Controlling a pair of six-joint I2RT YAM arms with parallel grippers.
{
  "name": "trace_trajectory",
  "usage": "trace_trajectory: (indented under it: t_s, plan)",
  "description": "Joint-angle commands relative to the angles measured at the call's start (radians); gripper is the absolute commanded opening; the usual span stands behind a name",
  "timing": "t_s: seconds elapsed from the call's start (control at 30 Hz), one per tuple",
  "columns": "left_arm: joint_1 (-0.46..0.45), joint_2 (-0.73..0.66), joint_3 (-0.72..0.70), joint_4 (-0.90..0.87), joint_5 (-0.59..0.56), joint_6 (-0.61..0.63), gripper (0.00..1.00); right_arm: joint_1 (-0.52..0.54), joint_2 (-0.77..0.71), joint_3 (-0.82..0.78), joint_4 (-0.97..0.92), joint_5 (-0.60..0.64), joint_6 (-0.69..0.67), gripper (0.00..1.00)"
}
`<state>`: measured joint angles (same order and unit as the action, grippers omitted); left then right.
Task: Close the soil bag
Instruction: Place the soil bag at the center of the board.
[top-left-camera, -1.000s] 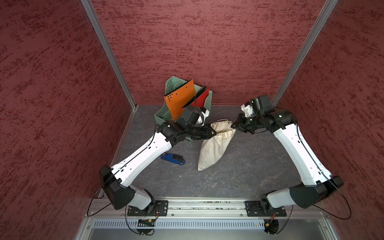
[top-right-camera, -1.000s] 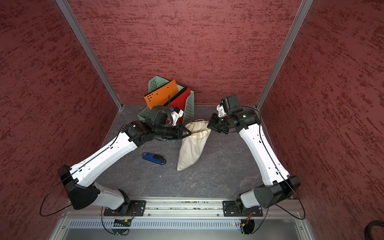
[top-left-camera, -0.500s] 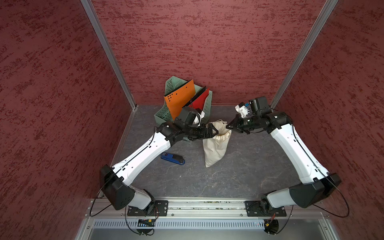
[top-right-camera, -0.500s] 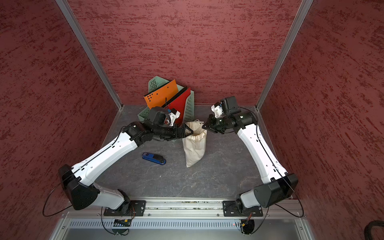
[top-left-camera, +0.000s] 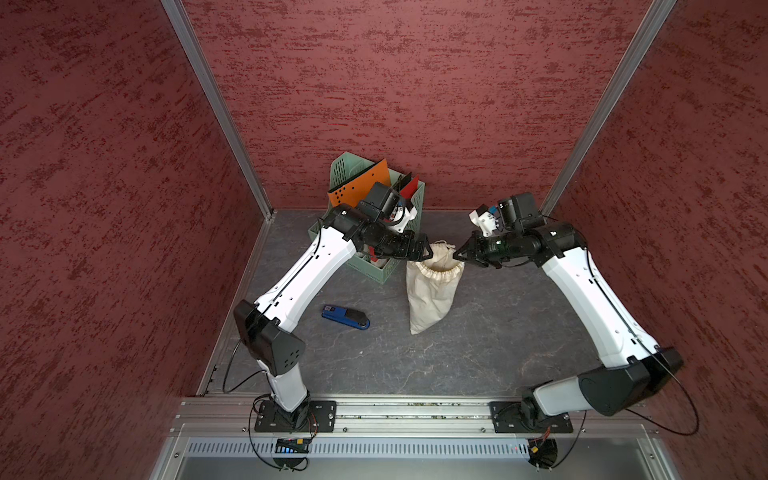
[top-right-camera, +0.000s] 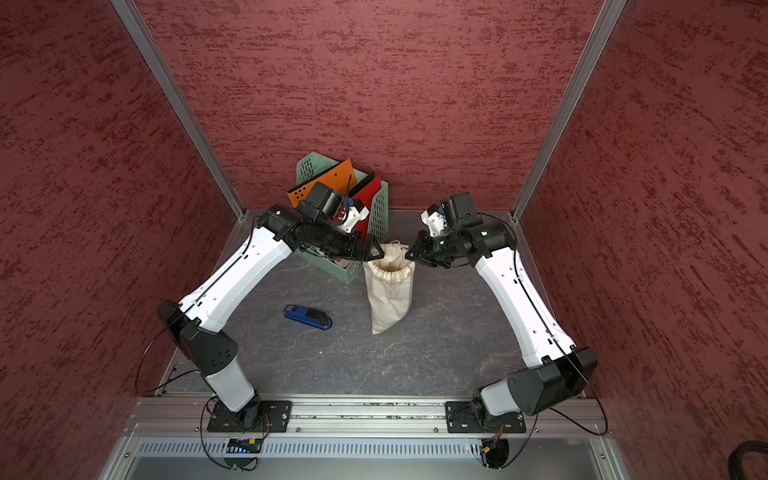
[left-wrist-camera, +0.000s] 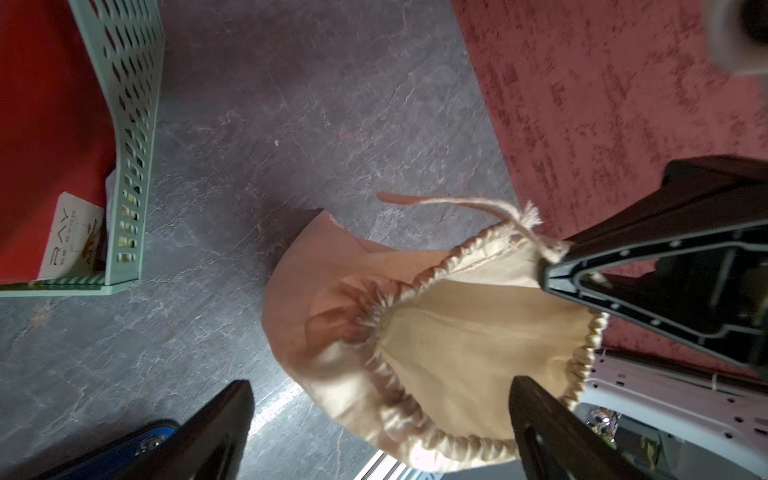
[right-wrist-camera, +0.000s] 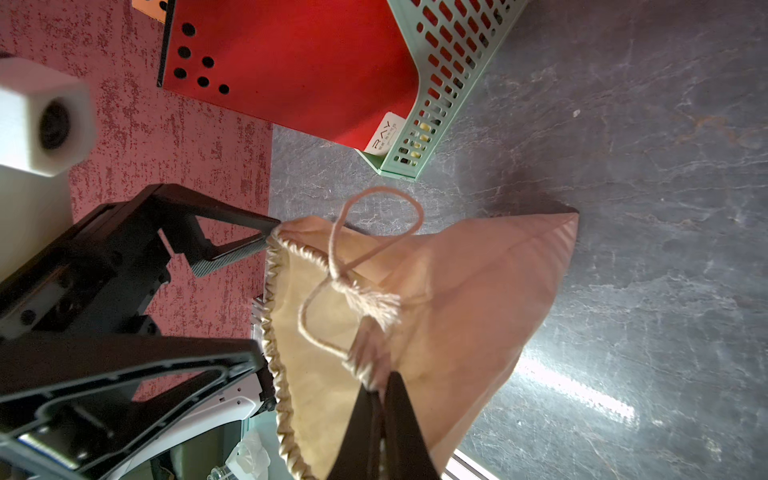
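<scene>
The bag's rim is pinched in my right gripper below the cord's knot, so my left gripper needs to hold the opposite rim while my right gripper takes the knot (right-wrist-camera: 346, 288).
The soil bag (top-left-camera: 432, 291) (top-right-camera: 390, 291) is a cream cloth sack standing upright on the grey floor, its gathered mouth gaping wide. My right gripper (top-left-camera: 457, 254) (top-right-camera: 409, 256) (right-wrist-camera: 384, 388) is shut on the bag's rim (left-wrist-camera: 519, 249), holding that side up. My left gripper (top-left-camera: 422, 251) (top-right-camera: 374, 251) (left-wrist-camera: 380, 380) stands open at the opposite side of the rim (right-wrist-camera: 274, 249), its jaws wide apart around the gathered edge without gripping it. The pale cord (right-wrist-camera: 376, 216) loops loose over the mouth, with a frayed knot (left-wrist-camera: 528, 216).
A green file rack (top-left-camera: 345, 166) (top-right-camera: 379, 208) holding orange and red folders stands just behind the left gripper, close to the bag. A blue stapler (top-left-camera: 345, 316) (top-right-camera: 307, 316) lies on the floor left of the bag. Red walls enclose three sides.
The left gripper opened and let go of the bag's rim. The bag swung from a slanted stretch between both grippers to upright under the right gripper, which shifted slightly left.
</scene>
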<state>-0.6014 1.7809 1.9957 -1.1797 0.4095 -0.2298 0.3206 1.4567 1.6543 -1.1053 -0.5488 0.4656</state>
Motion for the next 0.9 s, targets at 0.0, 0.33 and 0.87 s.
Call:
trace_trajectory:
  t_s: [0.0,0.33,0.87]
  plan:
    - [0.004,0.032,0.076,-0.122,-0.041,0.147,1.00,-0.005,-0.006,0.038,0.002,-0.002,-0.017,0.00]
    - [0.025,0.186,0.324,-0.211,-0.057,0.225,0.87,-0.005,-0.021,0.011,0.001,-0.004,-0.018,0.00]
    - [-0.030,0.282,0.432,-0.208,-0.121,0.221,0.31,-0.006,-0.018,0.024,-0.040,-0.001,-0.035,0.00]
